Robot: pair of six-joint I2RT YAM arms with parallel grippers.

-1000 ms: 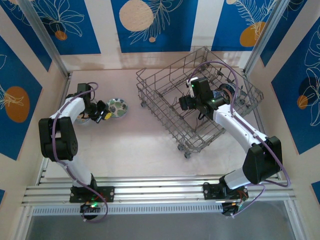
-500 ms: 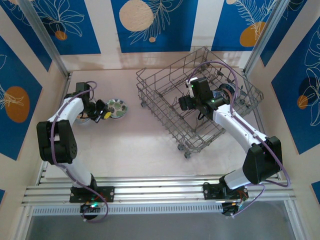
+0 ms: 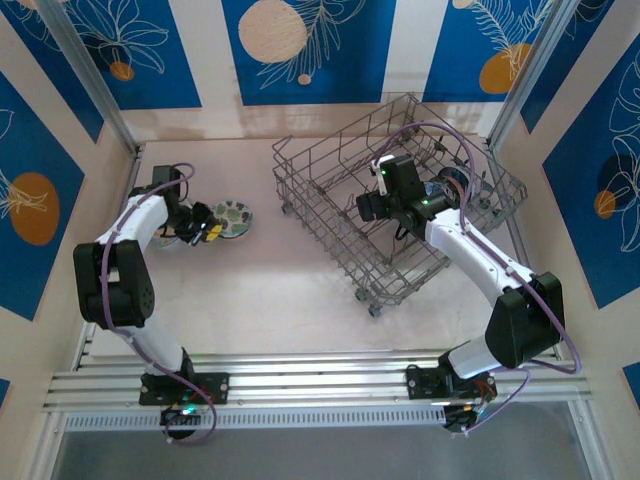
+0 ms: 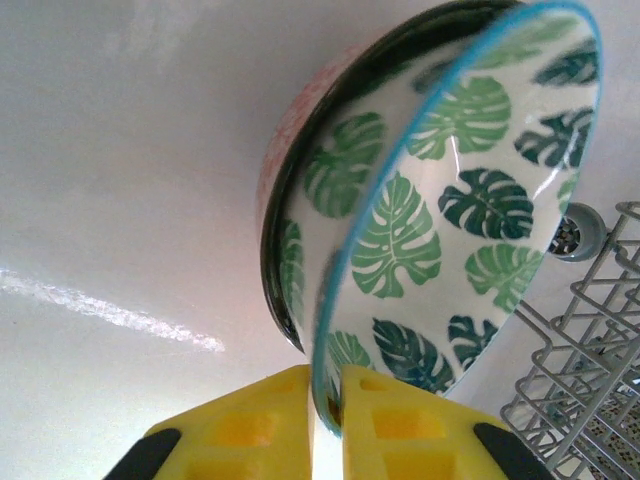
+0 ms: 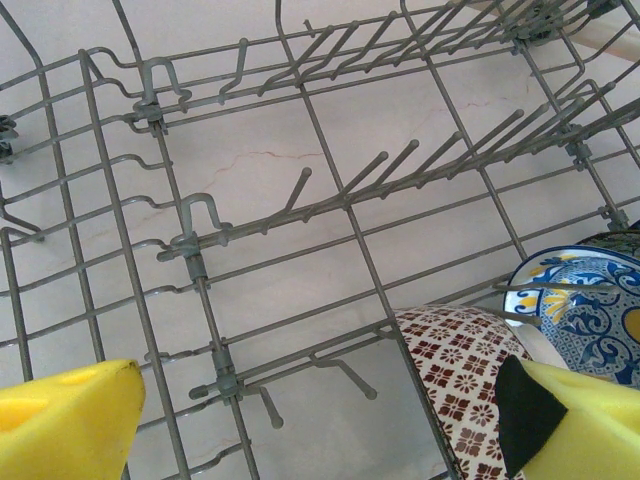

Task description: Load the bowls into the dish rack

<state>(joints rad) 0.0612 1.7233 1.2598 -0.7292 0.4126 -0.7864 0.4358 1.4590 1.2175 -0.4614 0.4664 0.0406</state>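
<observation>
My left gripper will open and pinch the leaf bowl's blue rim [image 4: 323,345] firmly before lifting it out, as the bowl sits crooked in the pinkish bowl, loose in that gripper.
My left gripper [image 4: 327,400] is shut on the rim of a white bowl with green leaves [image 4: 460,190], which is tipped on edge over the table. A pinkish bowl [image 4: 300,110] lies against its outside. From above, that gripper [image 3: 205,225] and the leaf bowl [image 3: 233,215] are at the left of the table. My right gripper [image 5: 318,400] hangs open inside the dish rack [image 5: 310,200], with nothing between its fingers. Just right of it lean a red-patterned bowl [image 5: 455,370] and a blue-patterned bowl [image 5: 580,310]. The grey wire dish rack [image 3: 300,190] stands right of centre.
A corner of the rack with a small wheel [image 4: 575,232] lies just beyond the leaf bowl. Rows of upright tines [image 5: 400,165] cross the rack floor ahead of my right gripper. Blue-and-white walls close the table in at the back and sides.
The leaf bowl and my left gripper have shifted very slightly to the left. The right arm has not moved.
</observation>
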